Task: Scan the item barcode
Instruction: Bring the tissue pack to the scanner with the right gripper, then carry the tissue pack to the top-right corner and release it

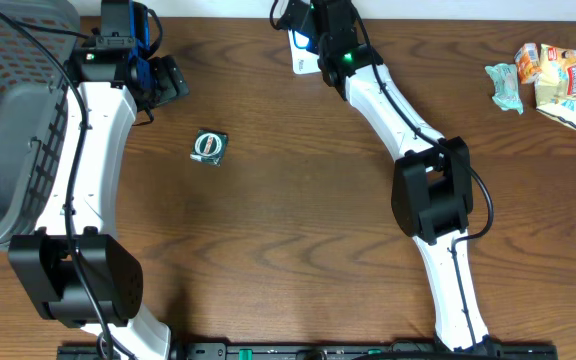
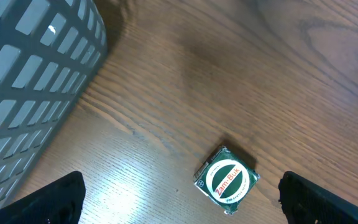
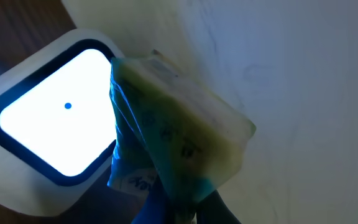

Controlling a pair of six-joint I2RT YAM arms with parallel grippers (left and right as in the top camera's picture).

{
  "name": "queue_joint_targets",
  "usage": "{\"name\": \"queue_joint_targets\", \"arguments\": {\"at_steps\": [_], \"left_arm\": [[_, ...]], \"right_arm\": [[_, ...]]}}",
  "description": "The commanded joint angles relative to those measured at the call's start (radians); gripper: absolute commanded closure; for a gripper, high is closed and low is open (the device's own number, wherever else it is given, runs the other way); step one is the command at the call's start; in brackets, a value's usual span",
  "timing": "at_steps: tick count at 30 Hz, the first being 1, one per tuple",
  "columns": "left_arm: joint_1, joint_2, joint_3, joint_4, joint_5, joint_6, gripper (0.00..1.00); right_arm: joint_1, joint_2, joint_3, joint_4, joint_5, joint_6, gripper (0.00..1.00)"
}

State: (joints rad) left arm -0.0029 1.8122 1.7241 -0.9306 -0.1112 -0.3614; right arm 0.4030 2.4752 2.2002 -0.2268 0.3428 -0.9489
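Next, I set the green and blue packet, now upright beside the scanner's lit window, between the teal packet and the large yellow packet (image 1: 530, 95) with my right gripper.
My right gripper (image 3: 180, 213) is shut on the item, a crinkled green and blue packet (image 3: 179, 140). The packet is held upright right beside the lit window of the white barcode scanner (image 3: 55, 118), covering the window's right edge. Overhead, that gripper (image 1: 306, 28) sits at the table's far edge over the scanner (image 1: 304, 60), and the packet is hidden under the wrist. My left gripper (image 2: 182, 208) stands open above a green Zam-Buk tin (image 2: 227, 179), which lies on the wood nearer the right finger. Overhead, the tin (image 1: 208, 146) lies just right of the left gripper (image 1: 166, 82).
A grey plastic basket (image 1: 8, 120) fills the left edge, and its latticed wall (image 2: 30, 74) is close to the left wrist. Several snack packets (image 1: 548, 80) lie at the far right. The right arm's elbow (image 1: 431, 190) stands mid-table.
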Motion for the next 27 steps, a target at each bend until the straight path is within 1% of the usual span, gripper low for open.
{"name": "queue_joint_targets", "arguments": {"at_steps": [1, 6, 9, 10, 13, 16, 18, 22, 27], "left_arm": [[0.000, 0.006, 0.006, 0.000, -0.013, 0.006, 0.02], [0.000, 0.006, 0.006, 0.000, -0.013, 0.006, 0.02], [0.000, 0.006, 0.006, 0.000, -0.013, 0.006, 0.02], [0.000, 0.006, 0.006, 0.000, -0.013, 0.006, 0.02], [0.000, 0.006, 0.006, 0.000, -0.013, 0.006, 0.02], [0.000, 0.006, 0.006, 0.000, -0.013, 0.006, 0.02], [0.000, 0.006, 0.006, 0.000, -0.013, 0.006, 0.02], [0.000, 0.006, 0.006, 0.000, -0.013, 0.006, 0.02], [0.000, 0.006, 0.006, 0.000, -0.013, 0.006, 0.02]], "right_arm": [[-0.012, -0.045, 0.018, -0.003, 0.026, 0.137, 0.99], [-0.086, -0.132, 0.018, -0.078, 0.027, 0.249, 0.99], [-0.164, -0.180, 0.018, -0.177, 0.069, 0.359, 0.99], [-0.204, -0.192, 0.018, -0.225, 0.098, 0.426, 0.99], [-0.287, -0.197, 0.018, -0.336, 0.149, 0.517, 0.99], [-0.371, -0.195, 0.015, -0.442, 0.152, 0.557, 0.99], [-0.425, -0.195, 0.014, -0.481, 0.152, 0.610, 0.99], [-0.511, -0.195, 0.010, -0.520, 0.135, 0.689, 0.99], [-0.584, -0.195, 0.002, -0.569, 0.088, 0.742, 0.99]]}}
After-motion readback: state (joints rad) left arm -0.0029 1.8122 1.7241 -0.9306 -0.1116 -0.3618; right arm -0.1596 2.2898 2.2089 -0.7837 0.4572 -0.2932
